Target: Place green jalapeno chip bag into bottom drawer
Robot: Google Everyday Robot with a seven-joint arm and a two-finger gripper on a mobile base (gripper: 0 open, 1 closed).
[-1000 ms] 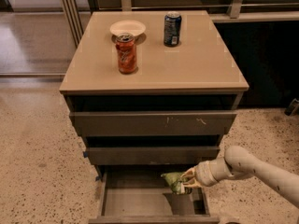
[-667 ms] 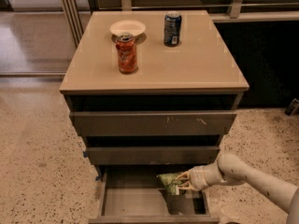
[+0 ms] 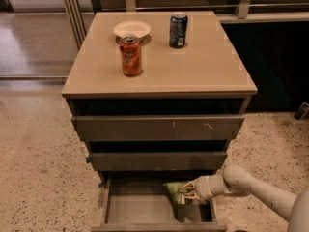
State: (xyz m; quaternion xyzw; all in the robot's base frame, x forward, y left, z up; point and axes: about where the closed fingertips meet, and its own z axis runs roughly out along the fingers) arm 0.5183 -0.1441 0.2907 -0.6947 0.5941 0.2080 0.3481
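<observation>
Next, I let go of the green jalapeno chip bag, now held over the open drawer, on the bottom drawer's inside, off-centre (image 3: 175, 197) toward the side where my arm is.
The green jalapeno chip bag (image 3: 175, 191) is a small crumpled green foil bag held over the open bottom drawer (image 3: 137, 210), near its back right part. My gripper (image 3: 189, 192) reaches in from the right on a pale arm and is shut on the bag's right end. The bag hangs just above the drawer floor, below the middle drawer's front. The drawer is pulled out, a shallow tray with thin side walls.
An orange-red can (image 3: 131, 55), a white bowl (image 3: 132, 29) and a dark blue can (image 3: 178, 30) stand on the cabinet top (image 3: 203, 66). The scratched top drawer (image 3: 159, 128) and the middle drawer (image 3: 157, 160) stick out slightly. Speckled floor surrounds the cabinet.
My gripper and the bag have moved a little to the left and further in over the bottom drawer. The cans and bowl have not moved.
</observation>
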